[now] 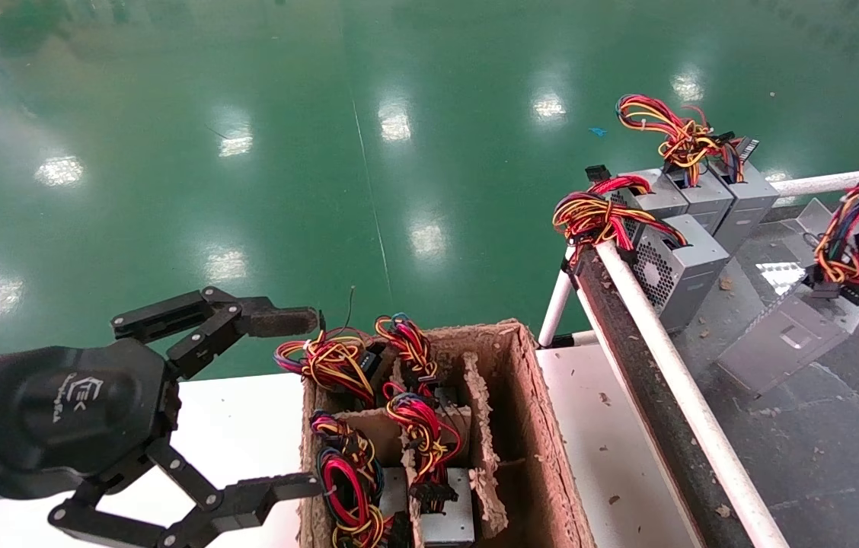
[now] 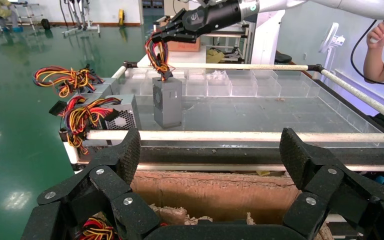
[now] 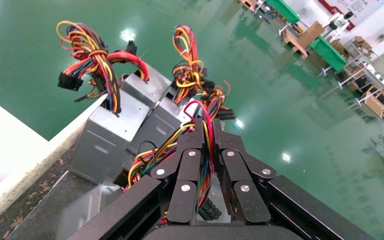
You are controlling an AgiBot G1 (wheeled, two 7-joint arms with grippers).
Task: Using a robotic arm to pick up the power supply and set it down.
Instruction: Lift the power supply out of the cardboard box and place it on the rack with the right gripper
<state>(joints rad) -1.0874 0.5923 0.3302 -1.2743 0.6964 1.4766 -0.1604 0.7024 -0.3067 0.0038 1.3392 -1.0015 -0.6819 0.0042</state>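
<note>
Once the robot's right gripper lets go, the power supply will rest on the bottom of the tray against the supply [image 1: 710,309] nearest the white rail.
My right gripper [image 3: 207,131] is shut on the red, yellow and blue wire bundle [image 3: 145,160] of a grey power supply [image 1: 787,335]. That supply hangs tilted over the grey tray [image 1: 841,441]; whether its lower corner touches the tray floor I cannot tell. The left wrist view shows the same right gripper [image 2: 180,30] from afar, with the power supply [image 2: 167,102] hanging below it. My left gripper [image 1: 308,402] is open and holds nothing, beside the cardboard box [image 1: 521,426] over the white table [image 1: 247,426]. From its wrist, the left gripper [image 2: 211,150] faces the box wall and the tray rail.
Several more power supplies [image 1: 692,228] with wire bundles stand at the tray's far left corner. The box has torn dividers and holds other supplies [image 1: 437,517]. A white rail [image 1: 673,365] edges the tray. A person's hand [image 2: 380,45] shows beyond the tray.
</note>
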